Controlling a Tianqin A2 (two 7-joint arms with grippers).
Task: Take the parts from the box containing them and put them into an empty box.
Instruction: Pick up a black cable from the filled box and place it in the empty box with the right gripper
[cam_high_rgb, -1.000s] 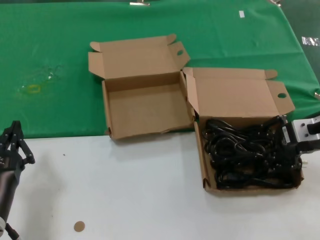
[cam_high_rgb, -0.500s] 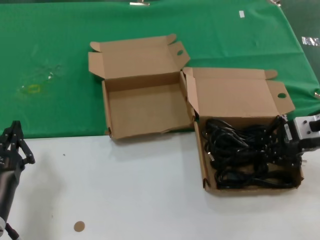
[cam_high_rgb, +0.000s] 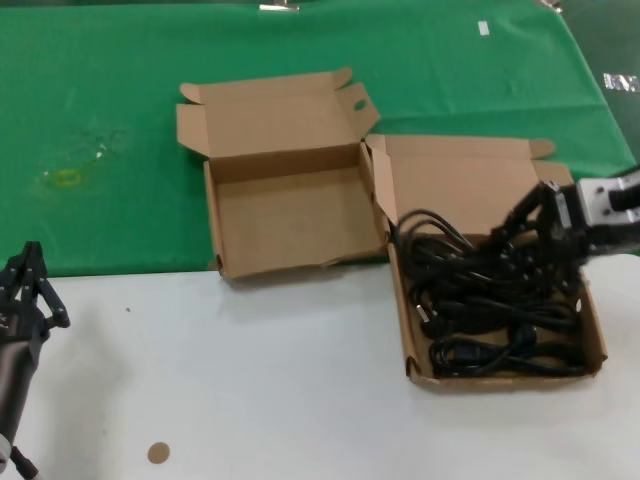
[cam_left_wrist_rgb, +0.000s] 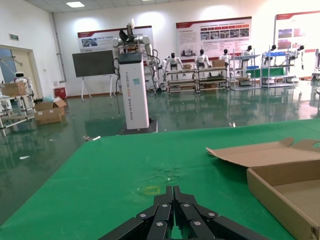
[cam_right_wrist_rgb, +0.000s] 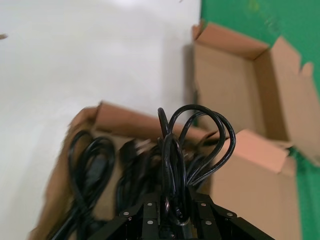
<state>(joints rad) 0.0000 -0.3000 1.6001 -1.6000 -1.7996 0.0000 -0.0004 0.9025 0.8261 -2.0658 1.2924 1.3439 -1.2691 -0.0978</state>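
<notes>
My right gripper should put the black cable bundle, now raised above the tray, down and let go of it on the empty box's bottom, a little toward its lid side (cam_high_rgb: 290, 209) (cam_right_wrist_rgb: 239, 92).
The box containing the parts (cam_high_rgb: 408, 335) stands at the right with its lid open and holds several black coiled cables (cam_high_rgb: 495, 335). My right gripper (cam_high_rgb: 548, 228) is over the box's back right part, shut on a bundle of black cables (cam_high_rgb: 455, 250) that is raised above the tray. In the right wrist view the gripper (cam_right_wrist_rgb: 172, 212) pinches the looped cable bundle (cam_right_wrist_rgb: 192, 145) above the box (cam_right_wrist_rgb: 130, 122). The empty box (cam_high_rgb: 290, 225) lies open to the left of it and also shows in the right wrist view (cam_right_wrist_rgb: 235, 90). My left gripper (cam_high_rgb: 30, 278) is parked at the near left, shut and empty (cam_left_wrist_rgb: 173, 194).
Green cloth (cam_high_rgb: 100, 110) covers the far half of the table; the near half is bare white (cam_high_rgb: 250, 380). A small brown disc (cam_high_rgb: 158, 453) lies near the front edge. A yellow mark (cam_high_rgb: 65, 178) is on the cloth at the left. The empty box's edge shows in the left wrist view (cam_left_wrist_rgb: 295, 192).
My right gripper has risen and moved back from the box's right side, pulling a cable bundle up out of the tray. The left arm has not moved.
</notes>
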